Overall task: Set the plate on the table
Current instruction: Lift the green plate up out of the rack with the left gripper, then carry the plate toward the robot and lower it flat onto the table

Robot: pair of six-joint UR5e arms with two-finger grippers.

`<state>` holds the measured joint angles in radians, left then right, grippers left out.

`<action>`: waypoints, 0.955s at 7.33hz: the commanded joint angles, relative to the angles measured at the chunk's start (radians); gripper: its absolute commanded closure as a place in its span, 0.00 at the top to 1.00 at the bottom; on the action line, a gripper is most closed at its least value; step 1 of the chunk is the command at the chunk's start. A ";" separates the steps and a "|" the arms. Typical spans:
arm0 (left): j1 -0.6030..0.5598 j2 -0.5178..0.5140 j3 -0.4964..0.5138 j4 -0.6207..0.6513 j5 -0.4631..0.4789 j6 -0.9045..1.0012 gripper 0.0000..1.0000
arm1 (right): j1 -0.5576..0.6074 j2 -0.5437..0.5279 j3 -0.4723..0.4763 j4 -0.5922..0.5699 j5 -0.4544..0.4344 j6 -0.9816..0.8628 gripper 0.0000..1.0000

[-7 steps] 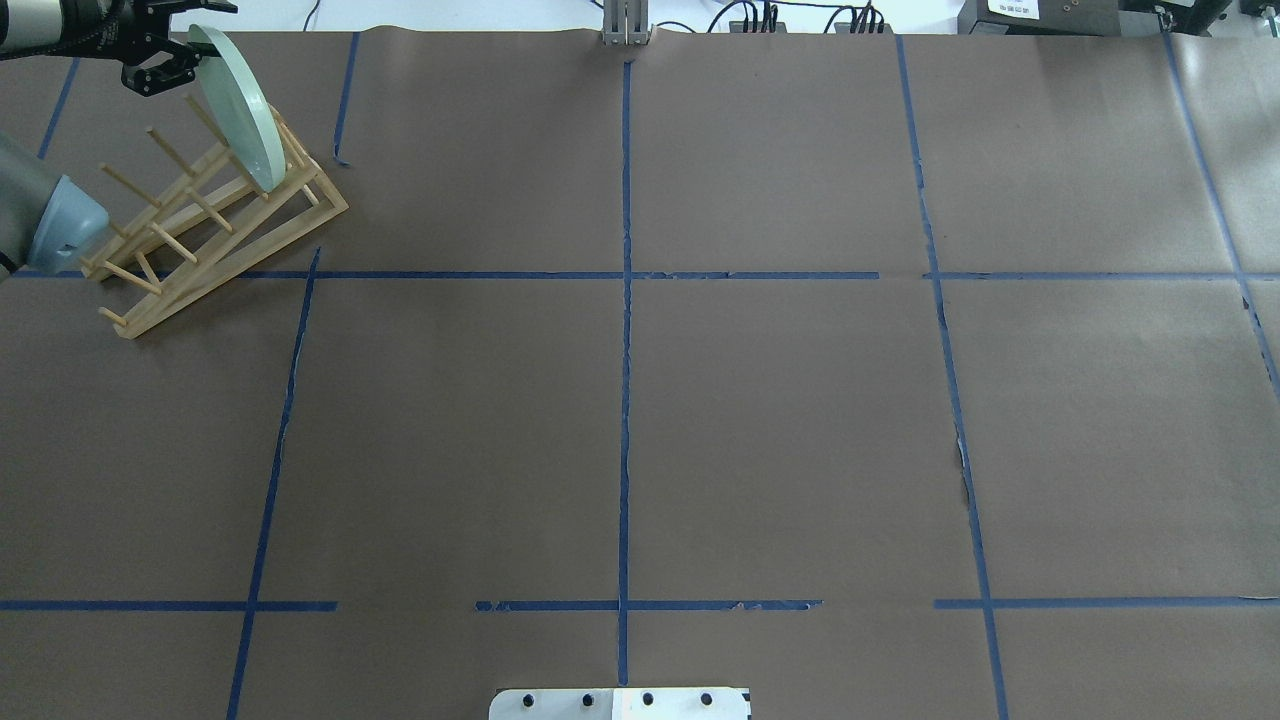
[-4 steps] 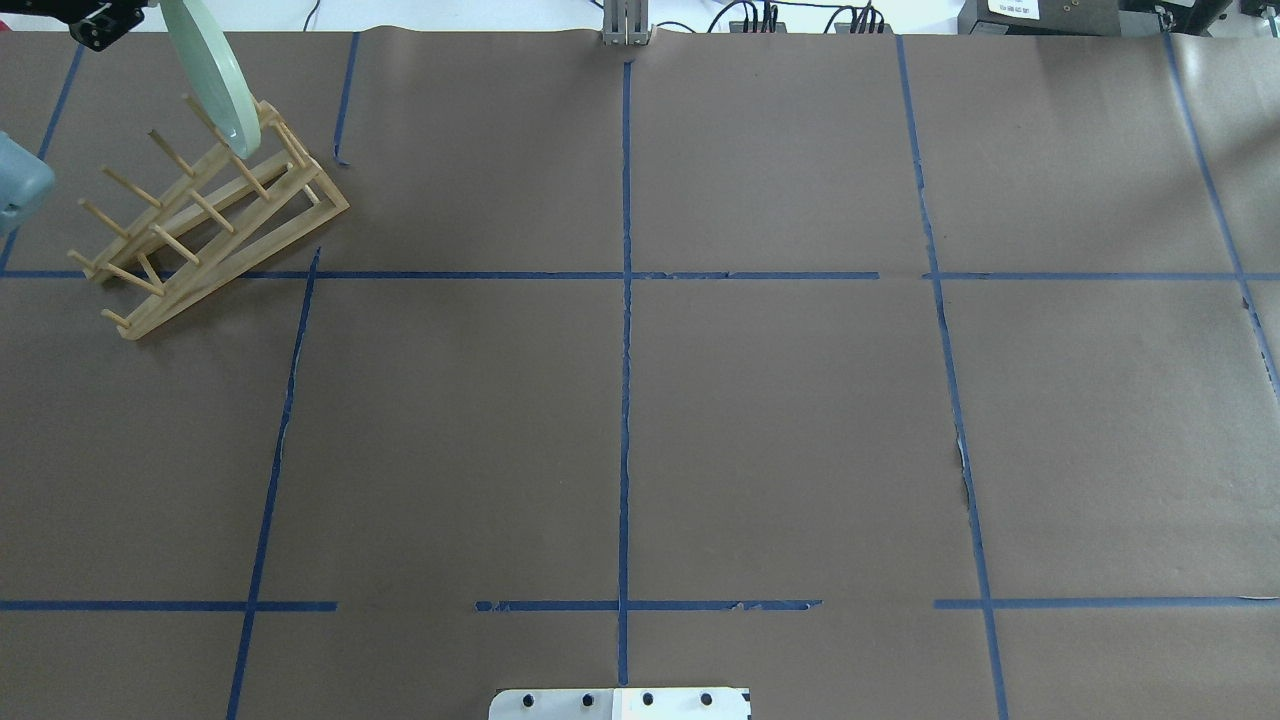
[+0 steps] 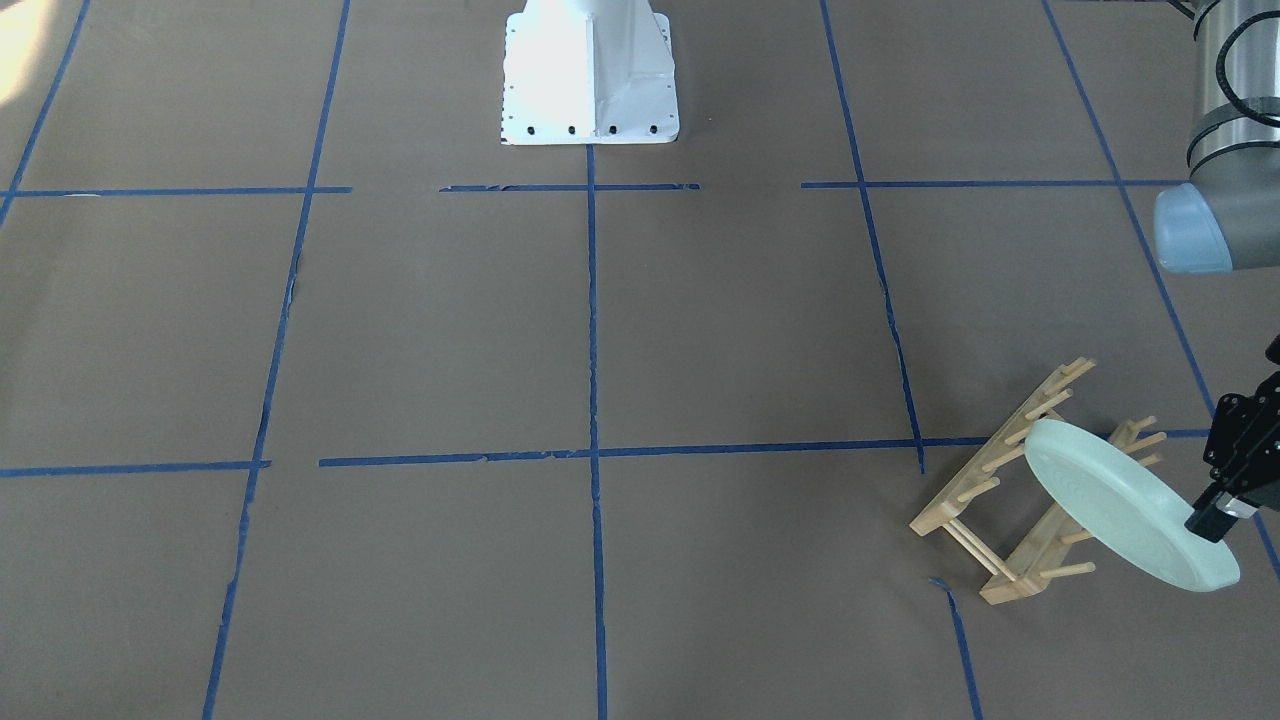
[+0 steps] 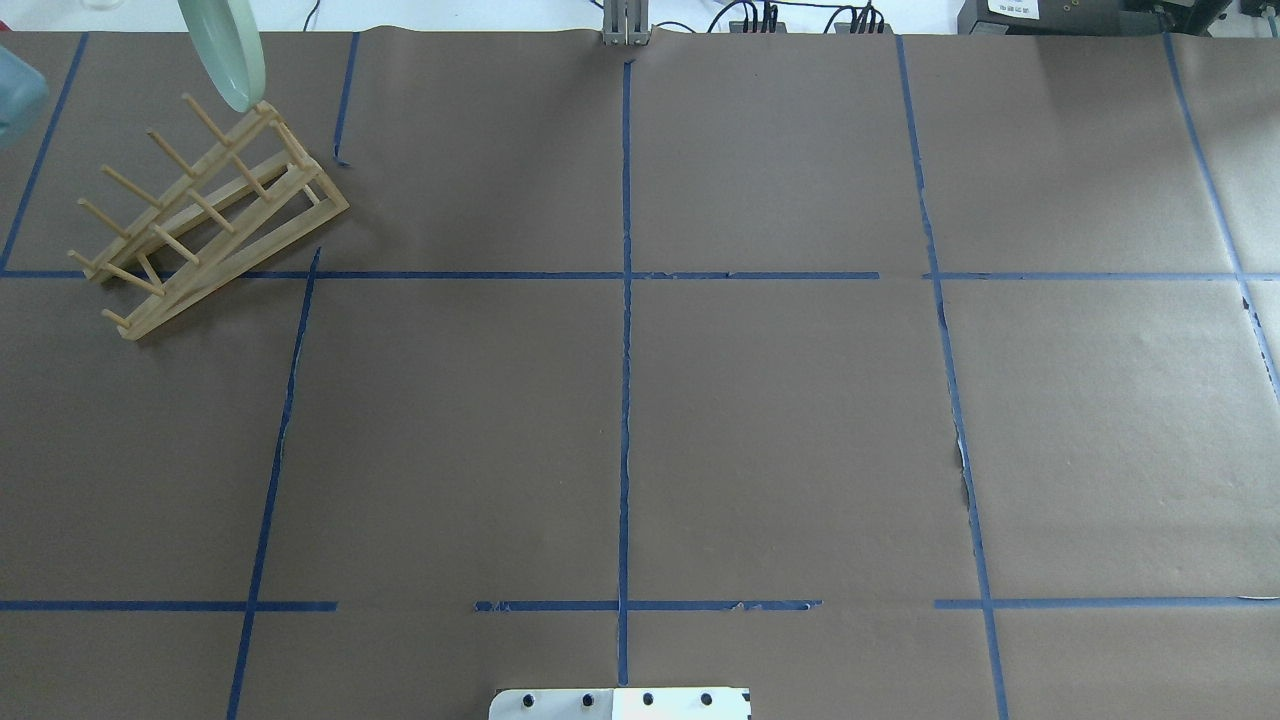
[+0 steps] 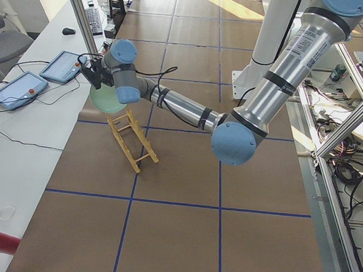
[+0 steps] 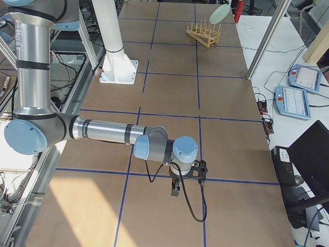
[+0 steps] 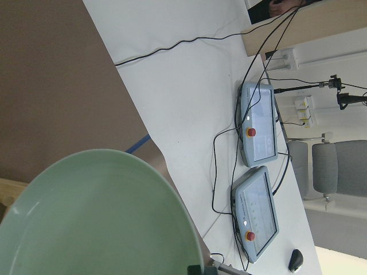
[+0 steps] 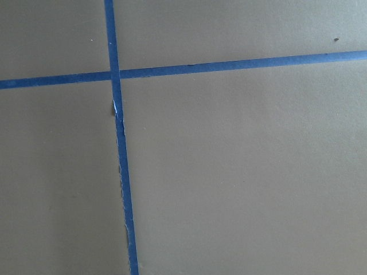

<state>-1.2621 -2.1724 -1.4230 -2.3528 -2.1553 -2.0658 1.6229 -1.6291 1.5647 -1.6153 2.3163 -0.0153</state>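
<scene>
Next, my left gripper sets the plate down between the white robot base and the wooden peg rack (image 3: 757,295).
The pale mint-green plate (image 3: 1120,510) hangs tilted in the air just above the far end of the wooden peg rack (image 3: 1010,500), clear of its pegs. My left gripper (image 3: 1212,520) is shut on the plate's rim at the view's right edge. The plate shows at the top left of the overhead view (image 4: 225,55), and it fills the lower left of the left wrist view (image 7: 97,217). My right gripper (image 6: 175,188) hovers high above the brown table (image 4: 780,420) far from the rack. I cannot tell whether it is open or shut.
The rack (image 4: 200,220) stands in the table's far left corner by the edge. Beyond that edge lies a white bench with two teach pendants (image 7: 258,126) and cables. The white robot base (image 3: 588,75) stands at the near middle edge.
The plate has risen out of the rack and moved toward the table's far edge. My left gripper and most of the forearm have left the overhead view.
</scene>
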 commanded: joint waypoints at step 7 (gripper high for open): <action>0.576 -0.459 0.106 1.206 0.293 0.544 0.00 | 0.000 0.000 0.002 0.000 0.000 0.000 1.00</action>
<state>-0.7742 -2.5772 -1.3985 -1.2728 -1.9068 -1.5767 1.6230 -1.6290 1.5656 -1.6153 2.3163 -0.0154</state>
